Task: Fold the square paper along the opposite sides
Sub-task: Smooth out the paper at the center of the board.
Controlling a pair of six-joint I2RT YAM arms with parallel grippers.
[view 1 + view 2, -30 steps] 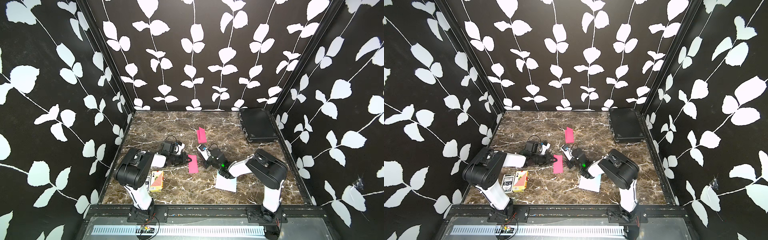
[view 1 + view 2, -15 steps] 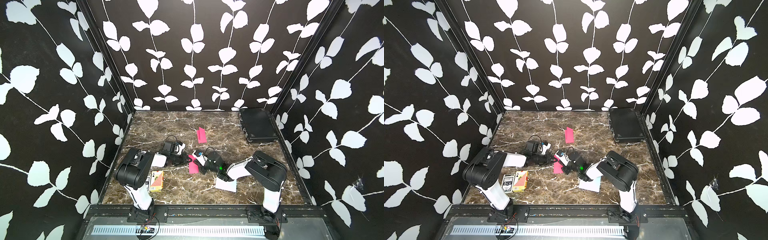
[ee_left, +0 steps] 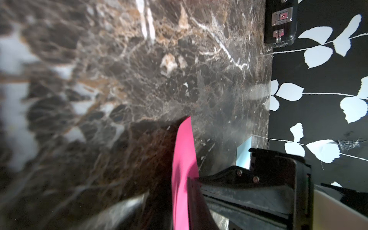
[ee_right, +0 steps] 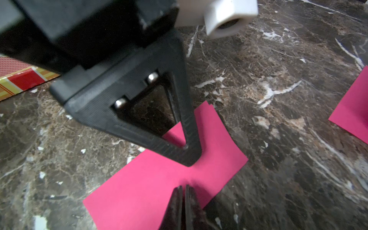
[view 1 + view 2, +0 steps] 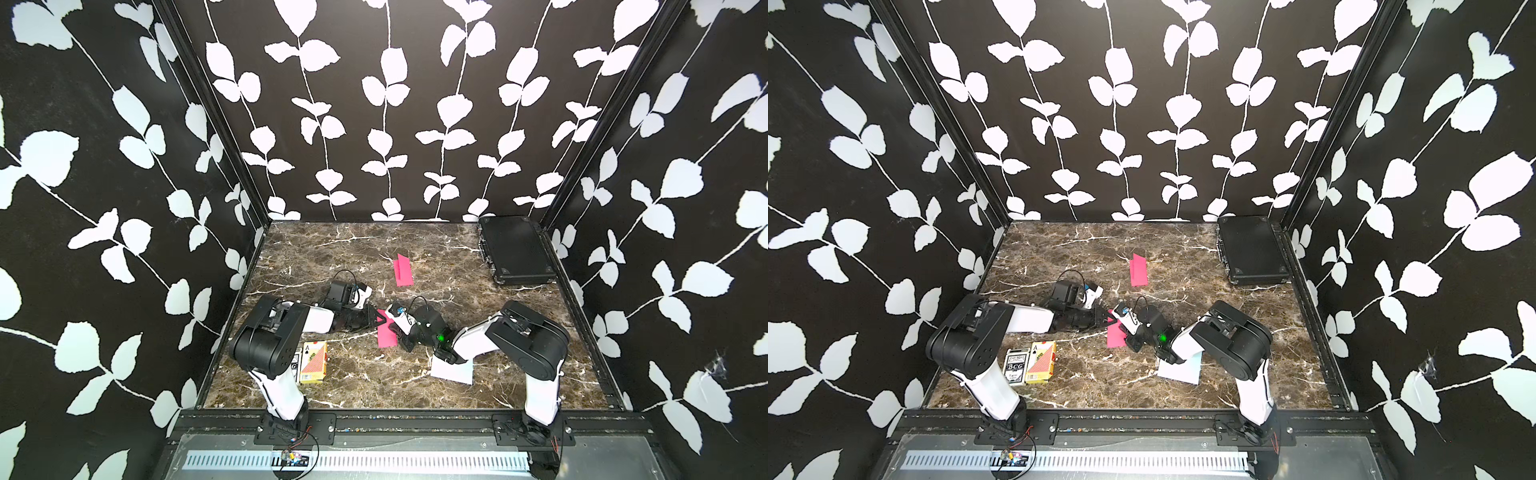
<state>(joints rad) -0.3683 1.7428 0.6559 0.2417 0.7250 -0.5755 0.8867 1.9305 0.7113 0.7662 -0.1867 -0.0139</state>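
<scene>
The pink paper's far end curls up past the robot's right gripper, so the left gripper should pinch the paper's side edge (image 4: 176, 133) before the right gripper presses that far corner of the paper.
The pink square paper (image 5: 385, 335) (image 5: 1115, 335) lies folded into a rectangle in the middle of the marble table. In the right wrist view the paper (image 4: 151, 185) is flat, with its far end curling up a little. My left gripper (image 5: 376, 319) (image 3: 169, 189) reaches in from the left with its jaws slightly apart. The paper's edge (image 3: 184, 151) stands between them against one finger, and the triangular finger (image 4: 186, 123) rests its tip on the sheet. My right gripper (image 5: 400, 337) (image 4: 183, 188) is shut, its tips pressing on the paper's right edge.
A second folded pink paper (image 5: 402, 271) (image 5: 1138, 270) lies farther back. A white sheet (image 5: 453, 369) sits under the right arm. Card boxes (image 5: 1040, 361) lie at the front left. A black case (image 5: 513, 249) fills the back right corner.
My right gripper has moved left and down onto the pink paper's right edge. The left gripper stays at the paper and its jaws have parted a little.
</scene>
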